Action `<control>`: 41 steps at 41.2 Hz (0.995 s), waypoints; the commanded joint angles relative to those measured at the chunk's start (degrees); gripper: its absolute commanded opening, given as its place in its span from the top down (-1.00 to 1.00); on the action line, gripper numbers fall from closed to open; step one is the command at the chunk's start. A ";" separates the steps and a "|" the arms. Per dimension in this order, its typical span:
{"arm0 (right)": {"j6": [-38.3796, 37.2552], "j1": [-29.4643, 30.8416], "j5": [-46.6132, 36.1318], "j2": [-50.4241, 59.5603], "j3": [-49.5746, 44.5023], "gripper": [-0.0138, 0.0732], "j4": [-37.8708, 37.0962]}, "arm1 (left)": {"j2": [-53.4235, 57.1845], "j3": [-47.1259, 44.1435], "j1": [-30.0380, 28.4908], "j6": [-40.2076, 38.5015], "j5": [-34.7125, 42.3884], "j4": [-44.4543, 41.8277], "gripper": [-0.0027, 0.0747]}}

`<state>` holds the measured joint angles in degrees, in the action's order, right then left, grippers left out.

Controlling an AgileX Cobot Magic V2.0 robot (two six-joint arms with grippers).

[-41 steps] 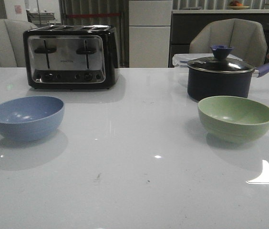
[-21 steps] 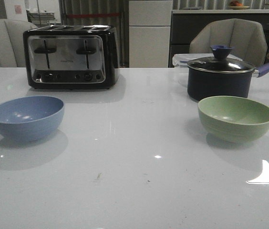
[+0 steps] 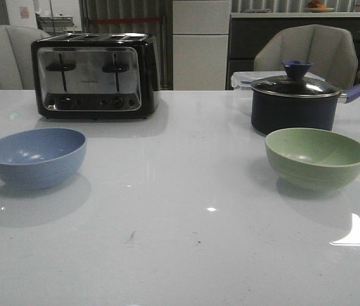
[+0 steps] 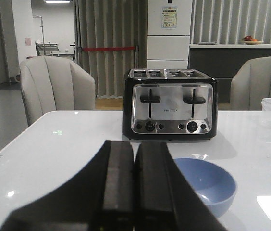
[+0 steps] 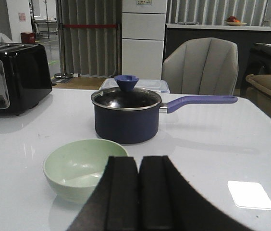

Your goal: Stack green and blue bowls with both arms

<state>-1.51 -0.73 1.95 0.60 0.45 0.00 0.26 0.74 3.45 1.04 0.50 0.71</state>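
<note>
The pale green bowl has a rim [image 5: 127, 153]. My right gripper should close on it at the side farthest from the dusty blue bowl.
The dusty blue bowl [image 3: 35, 157] stands upright and empty at the left of the white table. The pale green bowl [image 3: 316, 157] stands upright and empty at the right, just in front of the saucepan. Neither arm shows in the front view. In the left wrist view my left gripper [image 4: 134, 149] is shut and empty, with the blue bowl [image 4: 211, 185] on the table beyond it and to one side. In the right wrist view my right gripper [image 5: 139, 163] is shut and empty, with the green bowl [image 5: 75, 166] beyond it and to one side.
A black and chrome toaster [image 3: 94, 75] stands at the back left. A dark lidded saucepan [image 3: 295, 102] with a purple handle stands at the back right, close behind the green bowl, with a clear plastic container [image 3: 247, 79] behind it. Grey chairs stand behind the table.
</note>
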 commanded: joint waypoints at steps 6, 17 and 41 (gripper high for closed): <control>0.01 0.27 7.53 -1.97 15.67 0.62 -0.70 | -0.49 14.13 -0.03 -0.14 -0.85 0.12 0.69; 0.01 0.27 24.22 -14.38 34.63 0.62 -0.42 | -10.68 33.97 -0.03 -0.14 -18.17 0.87 0.69; 0.01 0.27 33.37 -36.12 38.16 0.62 0.55 | -30.47 39.73 -0.03 -0.14 -35.08 0.87 0.69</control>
<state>-1.51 -0.73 38.45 -33.24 37.39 0.55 -27.87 39.02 3.45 1.15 -37.80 1.00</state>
